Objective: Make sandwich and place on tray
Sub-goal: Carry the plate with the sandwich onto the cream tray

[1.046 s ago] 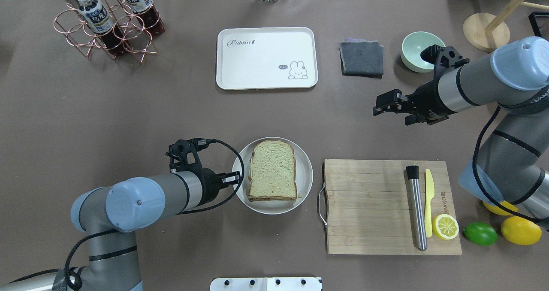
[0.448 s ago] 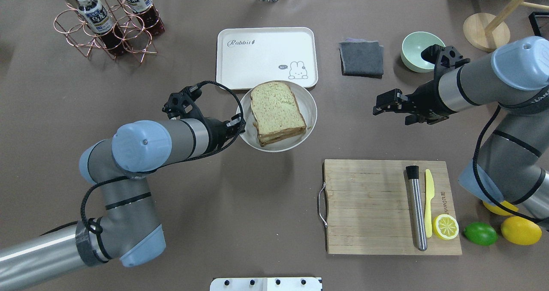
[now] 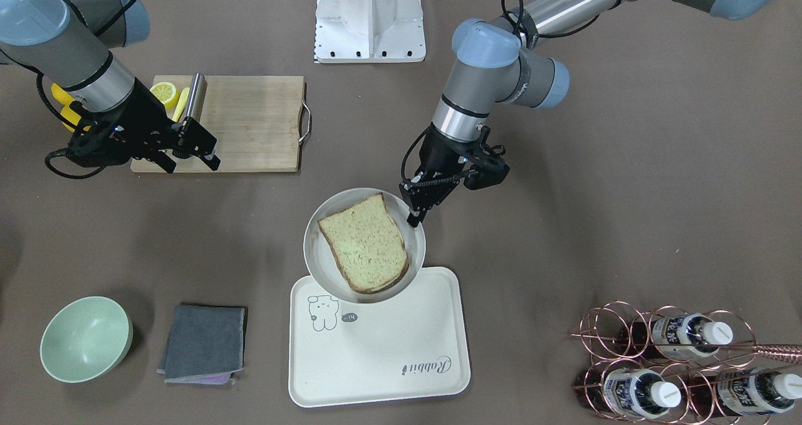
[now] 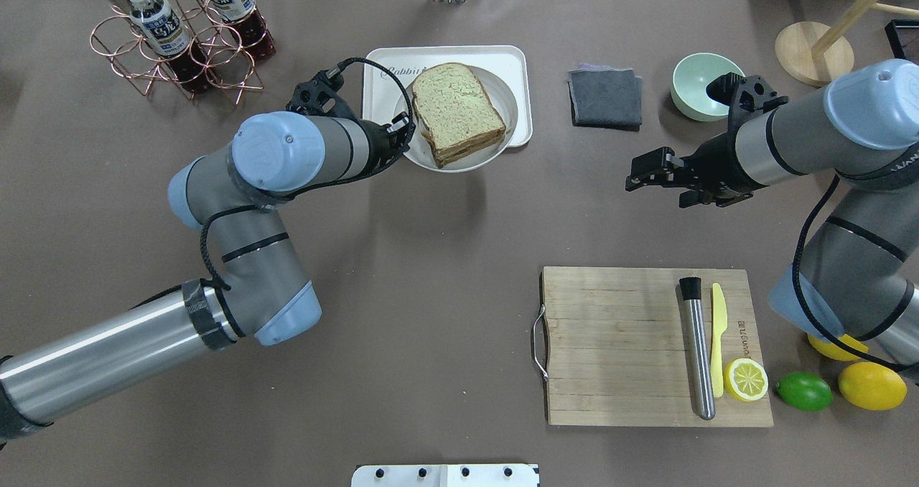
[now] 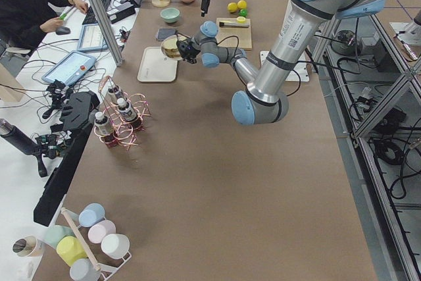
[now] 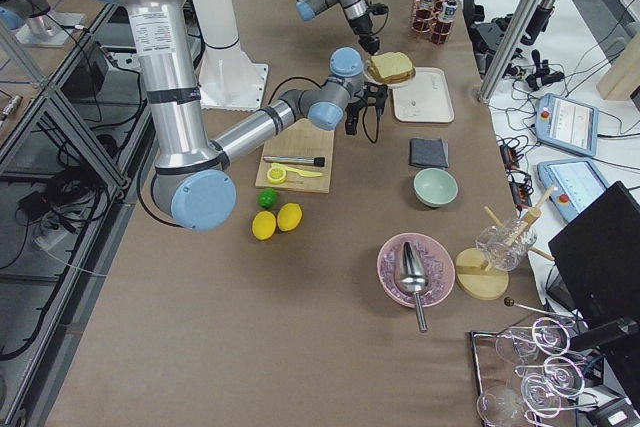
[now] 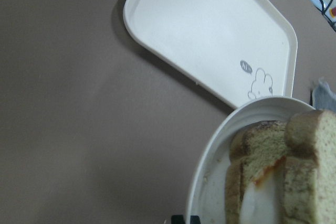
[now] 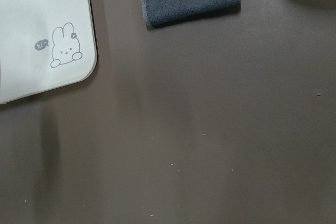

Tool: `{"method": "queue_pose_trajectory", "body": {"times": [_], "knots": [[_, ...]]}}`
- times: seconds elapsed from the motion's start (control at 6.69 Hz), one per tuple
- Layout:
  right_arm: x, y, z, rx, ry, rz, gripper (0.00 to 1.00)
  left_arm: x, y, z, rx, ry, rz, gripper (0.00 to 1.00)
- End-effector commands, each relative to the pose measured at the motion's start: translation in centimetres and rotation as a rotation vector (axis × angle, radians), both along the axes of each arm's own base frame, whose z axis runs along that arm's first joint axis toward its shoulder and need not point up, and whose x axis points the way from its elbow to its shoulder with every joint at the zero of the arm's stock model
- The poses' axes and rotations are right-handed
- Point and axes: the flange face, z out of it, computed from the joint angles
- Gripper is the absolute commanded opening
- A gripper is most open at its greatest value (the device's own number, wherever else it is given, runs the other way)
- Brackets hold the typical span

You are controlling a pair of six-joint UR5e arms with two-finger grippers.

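Next, my left gripper lets go of the plate in the middle of the cream tray (image 3: 376,328) (image 7: 223,34), between the bunny drawing and the lettering.
The sandwich (image 4: 456,112), two tan bread slices with egg between them (image 7: 262,182), lies on the round pale plate (image 4: 459,164). My left gripper (image 4: 403,131) is shut on the plate's left rim and holds it in the air over the near part of the cream tray (image 4: 523,77). The front view shows the plate (image 3: 351,198) overlapping the tray's (image 3: 388,350) robot-side edge, with the left gripper (image 3: 415,215) at the rim. My right gripper (image 4: 635,178) is open and empty, hovering to the right of the tray, over bare table.
A wooden cutting board (image 4: 617,343) carries a steel cylinder (image 4: 698,350), a yellow knife and a lemon half. A lime and lemons lie to its right. A grey cloth (image 4: 605,98) and green bowl (image 4: 700,85) sit right of the tray. A bottle rack (image 4: 179,34) stands far left.
My left arm has carried the plate with the sandwich from the near middle of the table away from the robot, until it hangs over the tray. The right arm has not moved.
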Motion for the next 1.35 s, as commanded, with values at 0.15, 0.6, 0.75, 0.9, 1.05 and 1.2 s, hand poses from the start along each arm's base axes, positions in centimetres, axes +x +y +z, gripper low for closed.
{"method": "queue_pose_trajectory", "body": {"times": [0.15, 0.6, 0.75, 0.9, 1.05, 1.2], "knots": [[0.3, -0.2, 0.1, 0.000, 0.001, 0.004, 0.99, 2.0, -7.9, 1.8, -0.074, -0.096, -0.051, 0.00], [0.4, -0.3, 0.2, 0.002, 0.004, 0.007, 0.99, 4.6, -8.9, 3.0, -0.088, -0.125, -0.044, 0.00], [0.3, -0.5, 0.2, 0.003, 0.004, 0.006, 0.99, 5.4, -8.3, 3.3, -0.086, -0.130, -0.033, 0.00], [0.2, -0.9, 0.2, 0.004, 0.004, 0.009, 0.99, 6.3, -7.5, 3.3, -0.077, -0.133, -0.036, 0.00], [0.3, -1.0, 0.2, 0.004, 0.004, 0.012, 0.99, 6.5, -7.3, 3.3, -0.073, -0.134, -0.035, 0.07], [0.4, -1.1, 0.1, 0.004, 0.002, 0.012, 0.99, 6.4, -7.2, 3.7, -0.045, -0.158, -0.017, 0.75]]}}
